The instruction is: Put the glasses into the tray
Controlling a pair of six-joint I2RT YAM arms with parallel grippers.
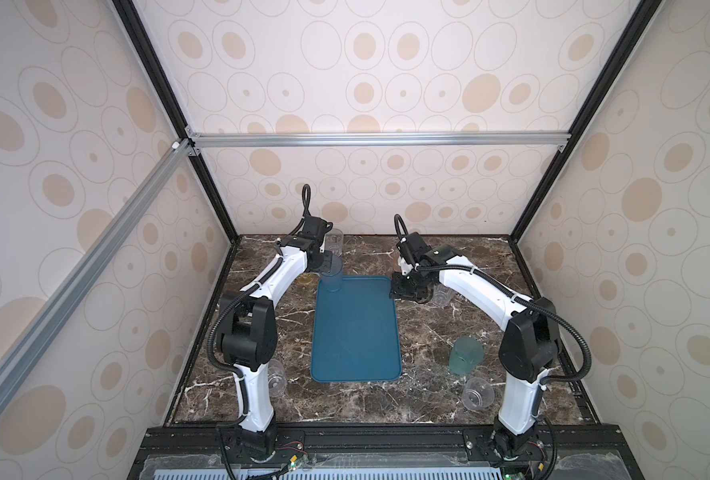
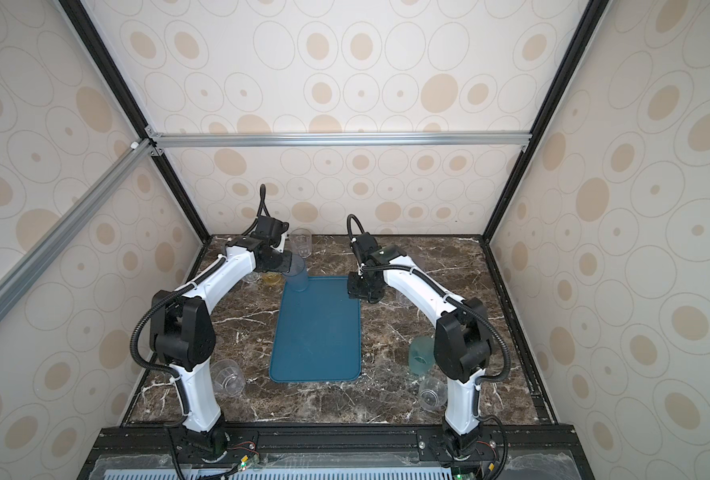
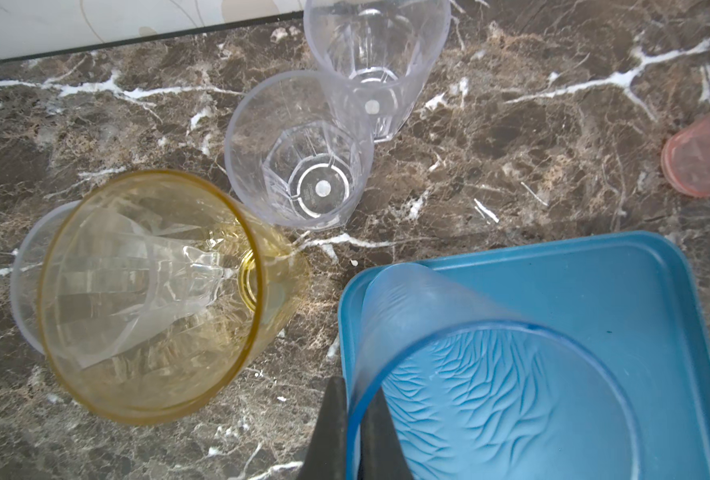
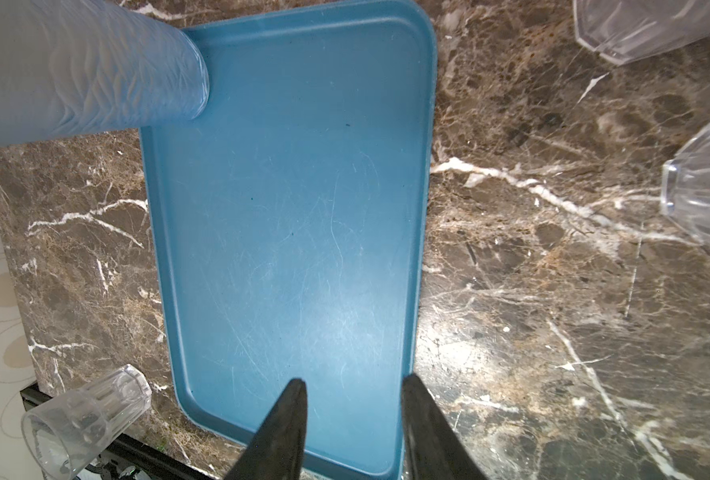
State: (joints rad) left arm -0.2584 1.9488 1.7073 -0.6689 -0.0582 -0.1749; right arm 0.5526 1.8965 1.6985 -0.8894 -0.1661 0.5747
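The blue glass's base overlaps the tray's corner edge; next I open my left gripper, regrip the blue glass's rim (image 3: 396, 363) and shift the base further inward.
The teal-blue tray (image 1: 355, 332) (image 2: 316, 332) (image 3: 594, 282) (image 4: 295, 228) lies in the middle of the marble table. A frosted blue glass (image 1: 331, 276) (image 2: 296, 277) (image 3: 490, 374) (image 4: 83, 70) stands upright over its far left corner. My left gripper (image 1: 323, 266) (image 2: 289, 264) (image 3: 355, 386) is shut on that glass's rim, one finger inside and one outside. Whether the base touches the tray I cannot tell. My right gripper (image 1: 399, 291) (image 2: 359, 291) (image 4: 351, 384) hangs open and empty above the tray's far right corner.
Left of and beyond the tray's far end stand a yellow glass (image 3: 150, 299) (image 1: 305, 278) and three clear glasses (image 3: 299, 153) (image 3: 374, 54); a pink glass (image 3: 706, 153) is at the back. A teal-green glass (image 1: 465, 355) and a clear glass (image 1: 476, 392) sit front right. Another clear glass (image 1: 276, 376) lies front left.
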